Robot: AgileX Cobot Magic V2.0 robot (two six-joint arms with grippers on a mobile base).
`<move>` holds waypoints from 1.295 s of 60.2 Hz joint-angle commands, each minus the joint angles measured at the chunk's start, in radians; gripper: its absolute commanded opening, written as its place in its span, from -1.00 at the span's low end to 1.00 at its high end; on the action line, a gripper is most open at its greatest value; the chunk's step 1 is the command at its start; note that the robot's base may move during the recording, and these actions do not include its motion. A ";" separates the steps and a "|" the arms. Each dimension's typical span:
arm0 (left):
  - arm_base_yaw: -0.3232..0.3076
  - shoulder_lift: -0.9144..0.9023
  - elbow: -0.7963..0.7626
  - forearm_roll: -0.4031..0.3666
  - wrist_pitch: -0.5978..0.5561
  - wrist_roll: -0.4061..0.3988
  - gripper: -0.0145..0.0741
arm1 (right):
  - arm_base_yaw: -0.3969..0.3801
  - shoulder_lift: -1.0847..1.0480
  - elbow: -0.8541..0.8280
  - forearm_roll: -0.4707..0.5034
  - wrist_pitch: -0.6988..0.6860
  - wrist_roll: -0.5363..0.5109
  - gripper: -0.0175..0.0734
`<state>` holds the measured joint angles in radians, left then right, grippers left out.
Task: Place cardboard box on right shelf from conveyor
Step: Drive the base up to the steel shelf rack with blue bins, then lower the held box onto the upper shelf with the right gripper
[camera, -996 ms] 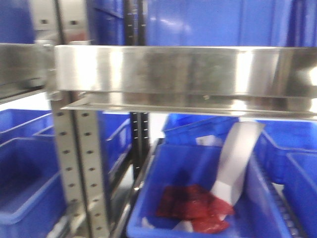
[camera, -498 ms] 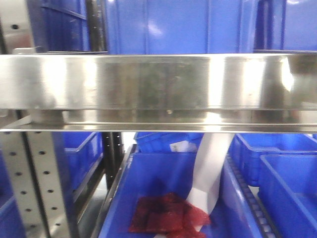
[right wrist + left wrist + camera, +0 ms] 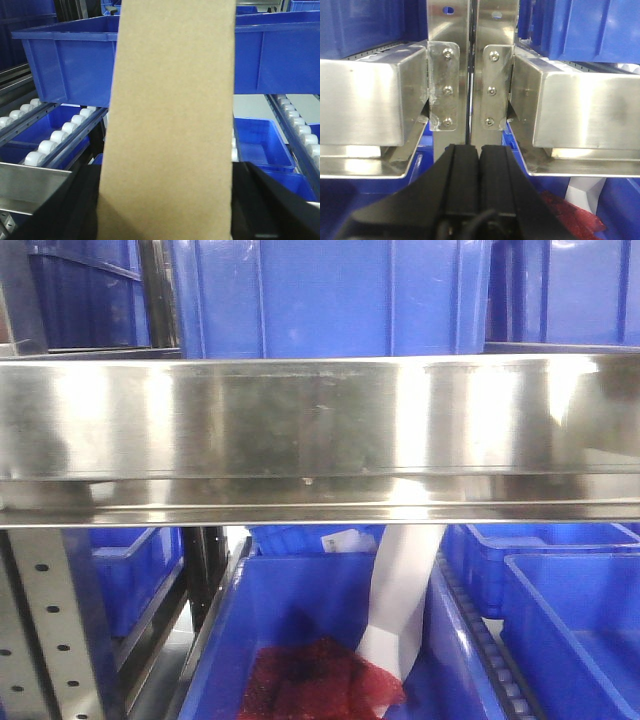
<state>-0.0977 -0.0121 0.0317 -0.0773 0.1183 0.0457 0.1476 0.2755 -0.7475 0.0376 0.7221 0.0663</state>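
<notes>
Next, my right gripper releases the cardboard box just behind the shelf's steel edge (image 3: 376,332), in front of the large blue bin in the middle.
The cardboard box (image 3: 170,125), plain tan, stands upright and fills the middle of the right wrist view. My right gripper (image 3: 167,200) is shut on it, with a black finger (image 3: 75,210) on each side. In the front view the right shelf (image 3: 320,420) spans the frame as a broad shiny steel lip, close ahead. A corner of steel lip (image 3: 30,182) shows low on the left beside the box. My left gripper (image 3: 480,150) is shut with nothing in it, pointing at the joint between two steel uprights (image 3: 470,60). The conveyor is out of view.
Blue bins (image 3: 320,295) stand on the level above the lip. Below it is a blue bin (image 3: 300,610) holding a red mesh bag (image 3: 320,680) and a white sheet (image 3: 400,600). White roller tracks (image 3: 50,140) and a large blue bin (image 3: 70,60) lie beyond the box. A perforated upright (image 3: 50,630) stands at the lower left.
In the front view the steel lip has grown larger and sunk lower, and the perforated upright has slid left. The view has come closer to the shelf and shifted right.
</notes>
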 commanded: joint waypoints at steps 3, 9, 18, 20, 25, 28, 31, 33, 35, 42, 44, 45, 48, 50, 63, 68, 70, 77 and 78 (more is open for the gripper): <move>-0.004 -0.015 0.009 -0.006 -0.084 0.000 -0.94 | -0.002 0.015 -0.025 -0.003 -0.103 -0.009 -0.17; -0.004 -0.015 0.009 -0.006 -0.084 0.000 -0.94 | -0.002 0.015 -0.025 -0.003 -0.103 -0.009 -0.17; -0.004 -0.015 0.009 -0.006 -0.084 0.000 -0.94 | -0.002 0.015 -0.025 -0.003 -0.109 -0.009 -0.17; -0.004 -0.015 0.009 -0.006 -0.084 0.000 -0.94 | -0.002 0.015 -0.025 -0.003 -0.118 -0.009 -0.17; -0.004 -0.015 0.009 -0.006 -0.084 0.000 -0.94 | -0.002 0.015 -0.025 -0.003 -0.126 -0.009 -0.17; -0.004 -0.015 0.009 -0.006 -0.084 0.000 -0.94 | -0.002 0.015 -0.025 -0.003 -0.127 -0.009 -0.17; -0.004 -0.015 0.009 -0.006 -0.084 0.000 -0.94 | -0.002 0.015 -0.025 -0.003 -0.130 -0.010 -0.17; -0.004 -0.015 0.009 -0.006 -0.084 0.000 -0.93 | -0.002 0.016 -0.025 -0.003 -0.134 -0.010 -0.17; -0.004 -0.015 0.009 -0.006 -0.084 0.000 -0.94 | -0.002 0.019 -0.025 -0.003 -0.139 -0.010 -0.17; -0.004 -0.015 0.009 -0.006 -0.084 0.000 -0.94 | -0.002 0.045 -0.028 -0.004 -0.183 -0.021 -0.17; -0.004 -0.015 0.009 -0.006 -0.084 0.000 -0.94 | -0.002 0.064 -0.031 -0.004 -0.205 -0.033 -0.17; -0.004 -0.015 0.009 -0.006 -0.084 0.000 -0.94 | -0.002 0.074 -0.036 -0.004 -0.212 -0.045 -0.17; -0.004 -0.015 0.009 -0.006 -0.084 0.000 -0.93 | -0.002 0.116 -0.053 -0.004 -0.230 -0.077 -0.17; -0.004 -0.015 0.009 -0.006 -0.084 0.000 -0.94 | -0.002 0.146 -0.074 -0.004 -0.235 -0.098 -0.17; -0.004 -0.015 0.009 -0.006 -0.084 0.000 -0.94 | 0.063 0.412 -0.256 -0.038 -0.245 -0.308 -0.17; -0.004 -0.015 0.009 -0.006 -0.084 0.000 -0.94 | 0.141 0.526 -0.330 -0.085 -0.248 -0.412 -0.17; -0.004 -0.015 0.009 -0.006 -0.084 0.000 -0.93 | 0.170 0.560 -0.361 -0.112 -0.248 -0.448 -0.17; -0.004 -0.015 0.009 -0.006 -0.084 0.000 -0.94 | 0.282 0.685 -0.438 -0.198 -0.249 -0.586 -0.17; -0.004 -0.015 0.009 -0.006 -0.084 0.000 -0.94 | 0.295 0.700 -0.450 -0.207 -0.249 -0.601 -0.17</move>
<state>-0.0977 -0.0121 0.0317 -0.0773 0.1183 0.0457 0.3794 0.9059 -1.1157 -0.1025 0.5762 -0.4257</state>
